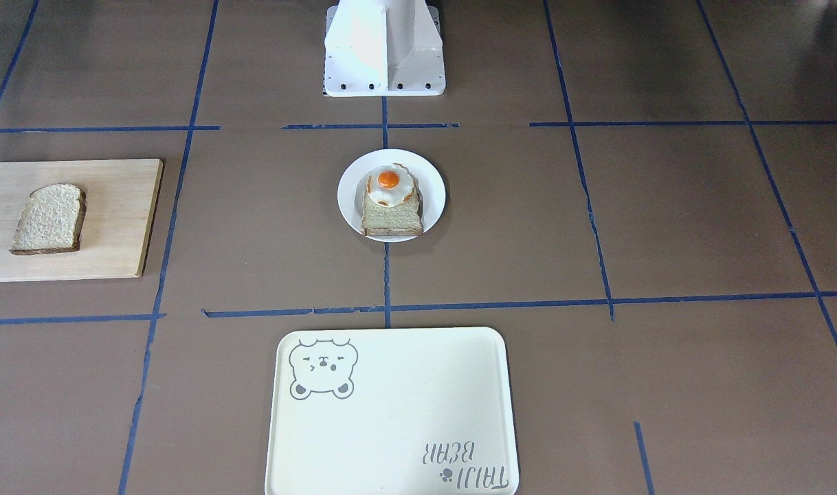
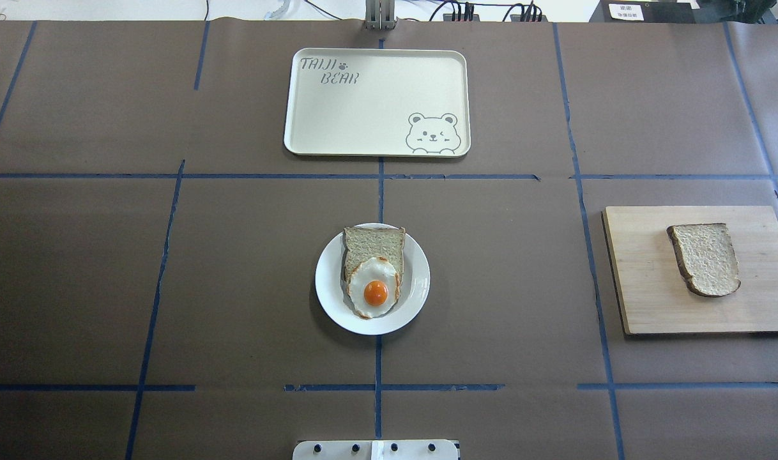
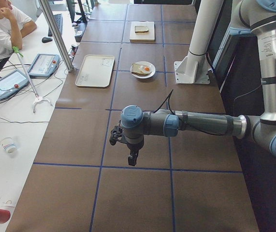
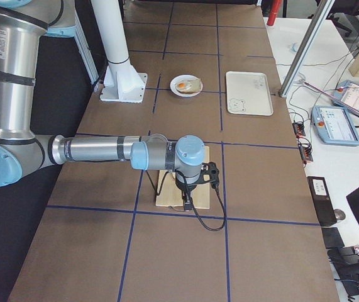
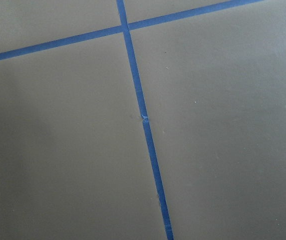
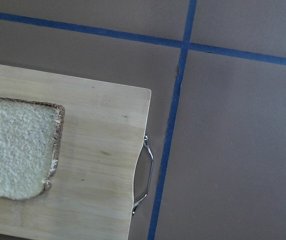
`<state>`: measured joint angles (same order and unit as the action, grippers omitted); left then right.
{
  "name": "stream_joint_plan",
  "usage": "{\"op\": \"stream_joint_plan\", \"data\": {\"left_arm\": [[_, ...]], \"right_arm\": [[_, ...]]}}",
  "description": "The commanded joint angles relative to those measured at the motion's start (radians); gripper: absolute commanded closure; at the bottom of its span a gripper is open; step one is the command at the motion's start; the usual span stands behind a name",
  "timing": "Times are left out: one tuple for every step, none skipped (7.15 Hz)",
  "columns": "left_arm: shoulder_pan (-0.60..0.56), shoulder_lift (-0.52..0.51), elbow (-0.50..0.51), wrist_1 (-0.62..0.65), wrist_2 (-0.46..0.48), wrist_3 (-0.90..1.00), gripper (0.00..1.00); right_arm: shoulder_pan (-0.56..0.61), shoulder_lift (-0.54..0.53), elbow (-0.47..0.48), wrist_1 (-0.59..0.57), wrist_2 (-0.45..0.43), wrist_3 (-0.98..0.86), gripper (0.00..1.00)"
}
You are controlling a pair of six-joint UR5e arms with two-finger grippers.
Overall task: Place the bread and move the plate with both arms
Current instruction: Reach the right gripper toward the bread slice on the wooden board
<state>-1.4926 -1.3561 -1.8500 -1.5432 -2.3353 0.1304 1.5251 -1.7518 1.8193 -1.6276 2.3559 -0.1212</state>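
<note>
The loose bread slice has a side crust (image 1: 23,218) (image 6: 56,154) facing the wooden board's metal handle, and my right gripper will close on it next.
The loose bread slice (image 2: 705,258) lies flat on a wooden board (image 2: 644,300) at the table's right; it also shows in the front view (image 1: 49,218) and the right wrist view (image 6: 17,150). The white plate (image 2: 421,281) sits at the table's centre and holds another bread slice (image 2: 374,243) with a fried egg (image 2: 375,291) on top. My right gripper (image 4: 184,192) hangs above the board and shows only in the right side view, so I cannot tell if it is open. My left gripper (image 3: 133,158) hangs over bare table far from the plate; I cannot tell its state either.
A cream bear tray (image 2: 376,102) lies beyond the plate at the table's far side. The white pedestal (image 1: 384,48) stands at the robot's edge. The board has a metal handle (image 6: 145,172) on its outer end. An operator (image 3: 2,29) sits at a side desk.
</note>
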Motion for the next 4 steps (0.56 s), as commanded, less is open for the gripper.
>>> {"op": "stream_joint_plan", "data": {"left_arm": [[0.0, 0.0, 0.002, 0.0, -0.001, 0.0, 0.0], [0.0, 0.0, 0.002, -0.001, -0.001, 0.0, 0.0], [0.0, 0.0, 0.002, 0.0, -0.001, 0.0, 0.0], [0.0, 0.0, 0.002, 0.0, -0.001, 0.0, 0.0]], "right_arm": [[-0.02, 0.006, 0.0, 0.014, 0.0, 0.0, 0.0], [-0.052, 0.012, -0.002, 0.1, -0.006, -0.001, 0.0], [-0.068, 0.011, -0.003, 0.138, 0.003, 0.055, 0.0], [-0.113, 0.011, 0.0, 0.159, 0.012, 0.189, 0.01]]}}
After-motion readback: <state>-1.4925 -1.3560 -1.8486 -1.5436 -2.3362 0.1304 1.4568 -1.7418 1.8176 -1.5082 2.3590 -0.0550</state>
